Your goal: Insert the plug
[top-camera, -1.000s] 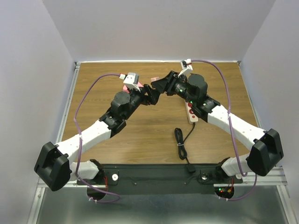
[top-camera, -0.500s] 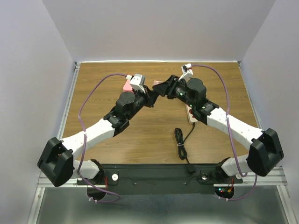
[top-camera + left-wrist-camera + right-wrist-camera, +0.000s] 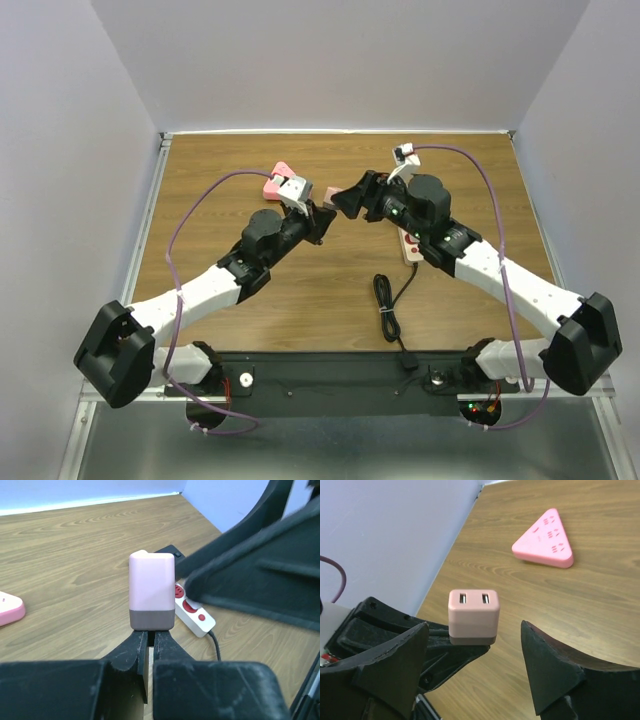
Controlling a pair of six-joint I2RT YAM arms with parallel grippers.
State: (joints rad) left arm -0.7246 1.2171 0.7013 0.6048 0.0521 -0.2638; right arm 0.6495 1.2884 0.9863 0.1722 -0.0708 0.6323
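My left gripper covers the plug's grey end, which has to meet the socket. My right gripper will take over the plug's pink body (image 3: 473, 620) before putting it in.
A pink plug (image 3: 152, 592) with a grey-brown base and two slots on top (image 3: 473, 615) is held above the table. My left gripper (image 3: 150, 635) is shut on its underside, jaws nearly together. In the top view the plug (image 3: 334, 194) sits between the two arms' tips, the left gripper (image 3: 323, 212) just below-left of it. My right gripper (image 3: 474, 626) is open, its fingers standing wide on either side of the plug without touching it. A white power strip (image 3: 195, 612) with red buttons lies on the table beyond.
A pink triangular socket block (image 3: 545, 540) lies on the wooden table behind the left gripper (image 3: 275, 178). The white strip (image 3: 411, 245) lies under the right arm, its black cable (image 3: 385, 300) coiled toward the near edge. Walls enclose the table.
The left gripper has shut on the plug. The right gripper has opened off it and drawn back slightly to the right.
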